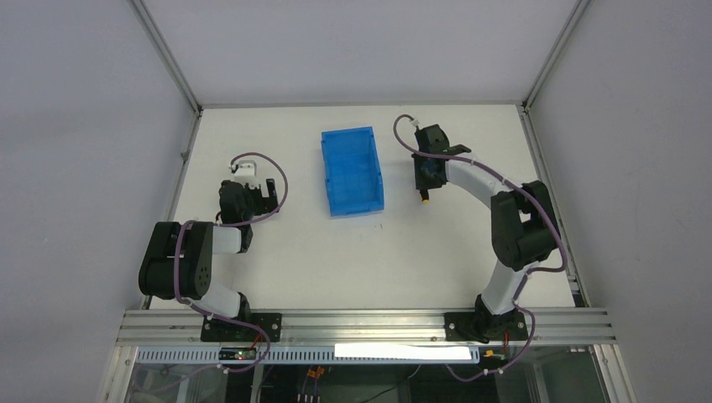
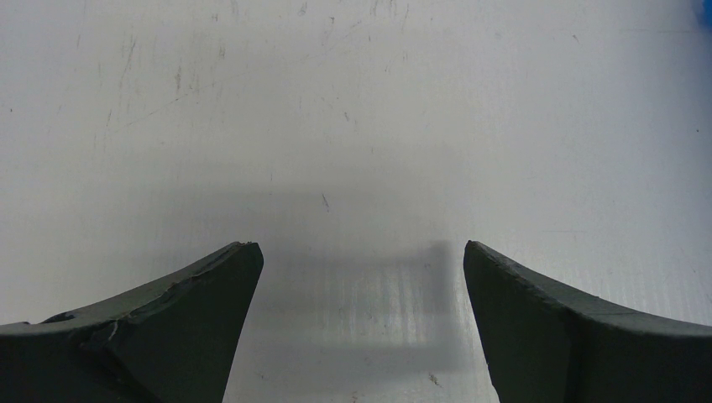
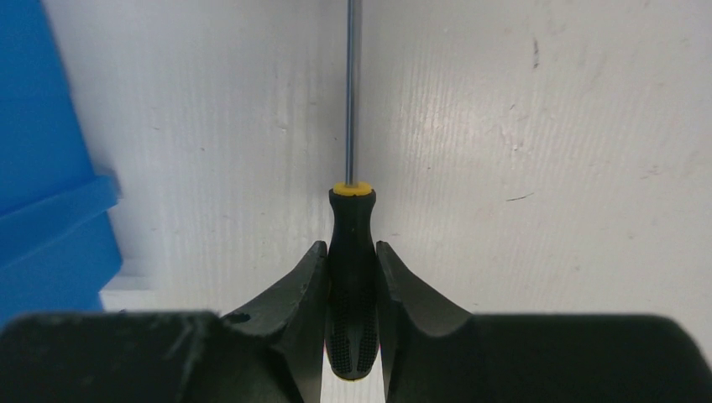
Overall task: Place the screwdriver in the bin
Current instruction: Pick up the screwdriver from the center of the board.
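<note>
I will set the screwdriver down with my right gripper on the middle of the blue bin's bottom (image 1: 353, 177), lengthwise between the bin's long sides.
The screwdriver (image 3: 352, 243) has a black handle with a yellow collar and a thin metal shaft running up out of the right wrist view. My right gripper (image 3: 351, 252) is shut on its handle, one finger on each side. From above, the right gripper (image 1: 426, 178) sits just right of the blue bin (image 1: 352, 170), with the screwdriver's orange-yellow end (image 1: 426, 198) poking out below it. A corner of the bin (image 3: 46, 210) shows at the left of the right wrist view. My left gripper (image 2: 361, 260) stands open over bare table, nothing between its fingers.
The white table (image 1: 353, 252) is walled by an aluminium frame with grey panels on the left, back and right. The left arm (image 1: 239, 197) rests folded left of the bin. A rail (image 1: 361, 323) carries both arm bases along the near edge.
</note>
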{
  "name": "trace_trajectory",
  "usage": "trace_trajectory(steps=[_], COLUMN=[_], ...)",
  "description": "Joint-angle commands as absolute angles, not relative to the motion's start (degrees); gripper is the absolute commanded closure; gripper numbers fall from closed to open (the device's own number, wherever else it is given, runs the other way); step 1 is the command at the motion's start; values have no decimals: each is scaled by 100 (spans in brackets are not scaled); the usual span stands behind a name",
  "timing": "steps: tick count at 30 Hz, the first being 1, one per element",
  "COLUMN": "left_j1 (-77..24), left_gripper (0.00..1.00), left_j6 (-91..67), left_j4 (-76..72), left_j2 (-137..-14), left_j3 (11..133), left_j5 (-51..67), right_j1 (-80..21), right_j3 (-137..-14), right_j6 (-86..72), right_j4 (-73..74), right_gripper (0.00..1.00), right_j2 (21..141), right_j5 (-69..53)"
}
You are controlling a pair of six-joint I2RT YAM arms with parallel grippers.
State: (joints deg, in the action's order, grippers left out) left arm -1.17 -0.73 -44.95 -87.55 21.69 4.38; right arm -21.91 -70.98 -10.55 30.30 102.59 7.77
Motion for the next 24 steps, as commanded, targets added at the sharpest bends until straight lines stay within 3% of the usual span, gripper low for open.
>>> trace_trajectory(steps=[1,24], left_j1=[-167,-167], left_gripper=[1,1], left_j6=[-97,-97], left_j4=[-4650,-4650], left_j2=[-8637,-8635], left_j3=[2171,2171], left_j5=[325,323], right_j1=[-2215,-2163], right_j3=[-7659,-10225], right_j6=[-958,-530], right_j4=[3400,5021], right_gripper=[100,100], right_j2=[9603,9014], right_j5=[962,1547])
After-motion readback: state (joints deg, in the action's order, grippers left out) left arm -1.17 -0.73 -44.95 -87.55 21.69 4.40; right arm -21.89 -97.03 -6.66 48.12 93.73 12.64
